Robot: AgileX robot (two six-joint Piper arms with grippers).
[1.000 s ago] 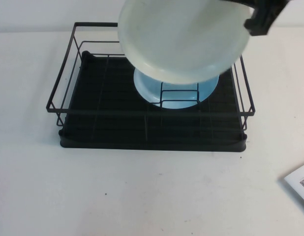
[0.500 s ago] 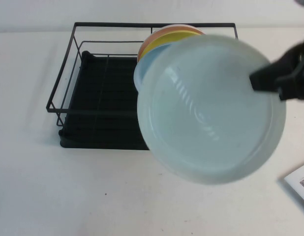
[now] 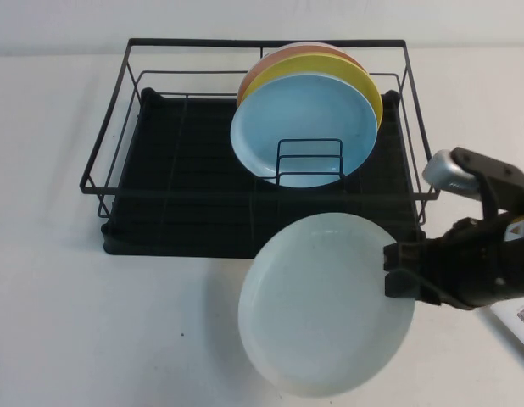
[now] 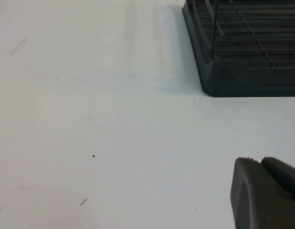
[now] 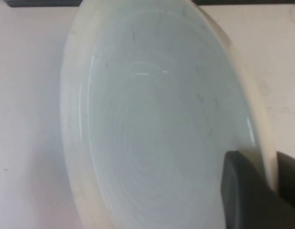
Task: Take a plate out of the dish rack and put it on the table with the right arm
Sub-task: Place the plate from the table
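Note:
Next, my right gripper puts the white plate down on the table (image 3: 305, 323) just in front of the black dish rack.
My right gripper (image 3: 399, 270) is shut on the right rim of the white plate (image 3: 326, 303) and holds it tilted just above the table (image 3: 118, 322), in front of the black dish rack (image 3: 186, 195). In the right wrist view the plate (image 5: 152, 124) fills the frame with my fingers (image 5: 243, 191) clamped on its rim. A light-blue plate (image 3: 300, 123), a yellow plate (image 3: 368, 85) and an orange one behind stand upright in the rack. My left gripper (image 4: 262, 164) is shut and empty over the bare table, near the rack's front left corner (image 4: 233, 71).
A white card with a printed code (image 3: 518, 318) lies at the table's right edge, beside my right arm. The rack's left half holds nothing. Bare table lies to the left and front of the held plate.
My right arm has carried the white plate from above the rack, forward and down, to a spot in front of the rack near the table surface. The coloured plates are uncovered.

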